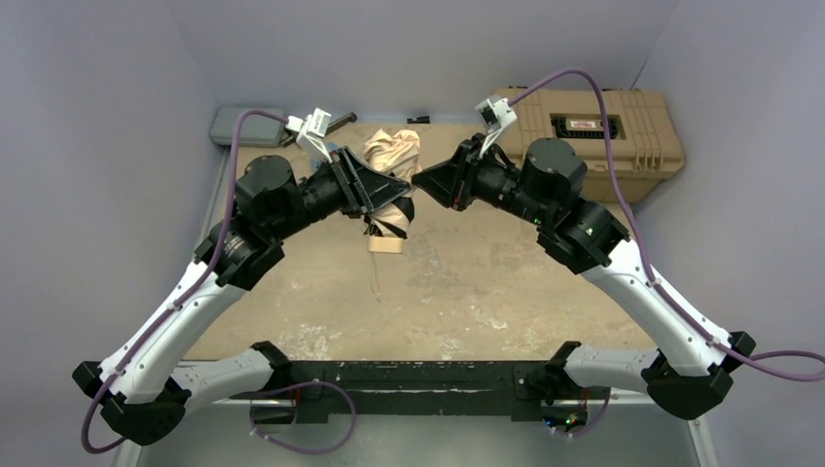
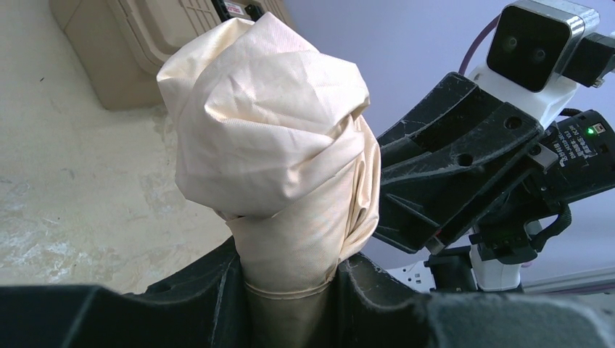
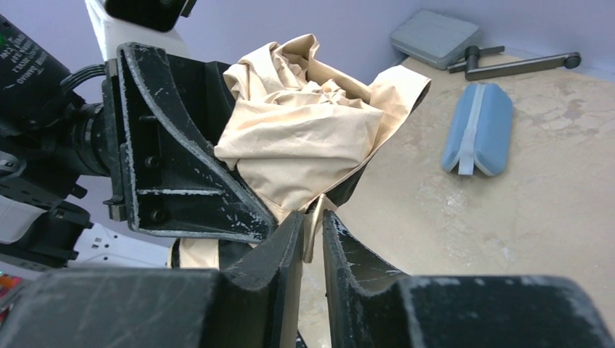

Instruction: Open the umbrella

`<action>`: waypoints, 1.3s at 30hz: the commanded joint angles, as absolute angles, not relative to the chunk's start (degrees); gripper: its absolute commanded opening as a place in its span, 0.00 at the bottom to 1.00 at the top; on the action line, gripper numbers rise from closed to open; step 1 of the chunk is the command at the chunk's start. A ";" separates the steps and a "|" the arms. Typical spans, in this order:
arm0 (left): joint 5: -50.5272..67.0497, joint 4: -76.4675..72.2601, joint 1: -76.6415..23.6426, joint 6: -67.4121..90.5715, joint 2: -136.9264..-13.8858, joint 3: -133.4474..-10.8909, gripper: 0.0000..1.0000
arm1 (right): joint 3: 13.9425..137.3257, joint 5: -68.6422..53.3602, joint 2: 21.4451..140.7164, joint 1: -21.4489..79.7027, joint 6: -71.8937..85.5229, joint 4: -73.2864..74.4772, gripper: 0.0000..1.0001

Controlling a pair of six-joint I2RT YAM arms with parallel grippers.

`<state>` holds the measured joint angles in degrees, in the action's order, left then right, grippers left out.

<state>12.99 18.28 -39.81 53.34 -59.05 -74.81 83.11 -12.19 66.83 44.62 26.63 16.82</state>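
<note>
I will back my right gripper off, open it wide and take more of the strap (image 3: 323, 204), because only the ends of its fingers pinch the thin edge of the strap.
The umbrella (image 1: 392, 154) is folded, a crumpled beige-tan bundle held off the table between the two arms, its cream handle end (image 1: 386, 241) pointing toward me. My left gripper (image 1: 382, 202) is shut around the bundle's narrow wrapped part; in the left wrist view the fabric (image 2: 268, 130) bulges out above the gripper (image 2: 290, 290). My right gripper (image 1: 420, 185) faces it from the right. In the right wrist view my right gripper (image 3: 312, 226) is shut on a thin tan strap (image 3: 314, 230) hanging from the bundle (image 3: 304, 138). The shaft is hidden.
A tan hard toolbox (image 1: 593, 126) stands at the back right, also in the left wrist view (image 2: 138, 51). A blue pouch (image 3: 479, 129), a grey pad (image 3: 434, 38) and a black bar (image 3: 518, 64) lie at the back left. Purple walls enclose the table.
</note>
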 commanded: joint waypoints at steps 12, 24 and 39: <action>19.25 6.48 -40.25 56.67 -58.11 -77.22 0.00 | 80.30 -13.75 65.22 44.77 17.77 14.64 0.00; 26.73 -17.41 -38.19 81.03 -59.27 -72.12 0.00 | 73.90 -8.27 57.56 45.09 0.98 9.82 0.00; 24.89 -25.60 -38.03 86.39 -58.15 -68.39 0.00 | 75.30 -2.71 58.63 45.36 0.28 13.88 0.00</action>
<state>25.04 -12.67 -38.26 83.46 -61.58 -66.83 74.30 -8.54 57.78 45.39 2.26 7.29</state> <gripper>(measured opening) 0.330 0.004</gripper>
